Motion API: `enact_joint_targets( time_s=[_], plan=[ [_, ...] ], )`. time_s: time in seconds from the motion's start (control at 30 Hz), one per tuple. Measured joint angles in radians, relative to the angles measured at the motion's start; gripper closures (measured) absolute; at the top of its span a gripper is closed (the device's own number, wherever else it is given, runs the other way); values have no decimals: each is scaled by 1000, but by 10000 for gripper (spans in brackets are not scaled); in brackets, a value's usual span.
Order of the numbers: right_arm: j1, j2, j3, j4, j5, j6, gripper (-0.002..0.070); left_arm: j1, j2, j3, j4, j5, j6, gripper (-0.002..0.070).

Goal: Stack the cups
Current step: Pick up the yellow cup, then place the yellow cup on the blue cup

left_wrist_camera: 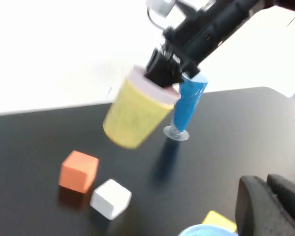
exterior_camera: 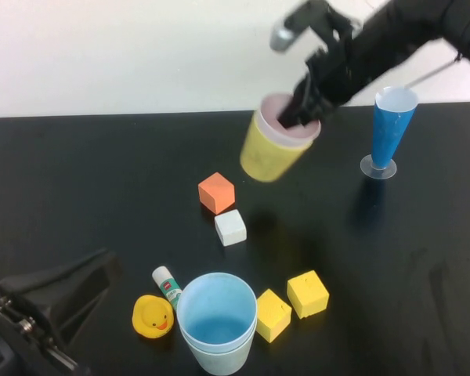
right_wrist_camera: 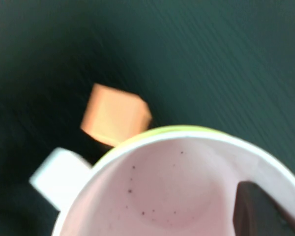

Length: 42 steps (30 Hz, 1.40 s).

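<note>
My right gripper needs to release the pink and yellow cups inside the light blue cup (exterior_camera: 217, 309), beside the rubber duck.
My right gripper (exterior_camera: 299, 116) is shut on the rim of the pink cup (exterior_camera: 300, 134), which sits nested inside the yellow cup (exterior_camera: 269, 154). It holds the pair tilted in the air above the far middle of the table. In the right wrist view one finger (right_wrist_camera: 258, 211) is inside the pink cup (right_wrist_camera: 162, 191). The left wrist view shows the same pair (left_wrist_camera: 132, 118) hanging from my right gripper (left_wrist_camera: 162, 71). The light blue cup (exterior_camera: 217, 313) sits nested in the pale green cup (exterior_camera: 219, 359) at the near middle. My left gripper (exterior_camera: 98, 266) rests shut and empty at the near left.
An orange cube (exterior_camera: 217, 193) and a white cube (exterior_camera: 230, 227) lie below the held cups. Two yellow cubes (exterior_camera: 308, 294) (exterior_camera: 272, 315), a rubber duck (exterior_camera: 153, 316) and a glue stick (exterior_camera: 167, 285) surround the near cups. A tall blue cone (exterior_camera: 390, 129) stands far right.
</note>
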<state>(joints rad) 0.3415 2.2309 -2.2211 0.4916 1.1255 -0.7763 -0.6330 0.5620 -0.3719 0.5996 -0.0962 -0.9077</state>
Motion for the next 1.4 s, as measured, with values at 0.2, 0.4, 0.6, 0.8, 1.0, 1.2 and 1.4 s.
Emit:
enact_joint_targets(
  time_s=[0.2,0.4,0.6,0.8,1.0,1.2,1.4],
  plan=[
    [84,-118,-88,-16,103,35,624,0,0,0,-117,74,-22,673],
    [274,-294,18,-234,121,94,624,0,0,0,-125,172,-22,673],
    [398,-423,230,-277,121,133,624,0,0,0,-86,174,-22,673],
    [409,-448,358,-271,121,151,625,0,0,0,-12,178,-22,673],
    [409,-446,402,-189,121,99,626,0,0,0,-1,178,-22,673],
    [409,-412,404,-170,117,60,626,0,0,0,2,178,-22,673],
    [409,-337,406,-159,103,57,579,0,0,0,2,178,-22,673]
  ],
)
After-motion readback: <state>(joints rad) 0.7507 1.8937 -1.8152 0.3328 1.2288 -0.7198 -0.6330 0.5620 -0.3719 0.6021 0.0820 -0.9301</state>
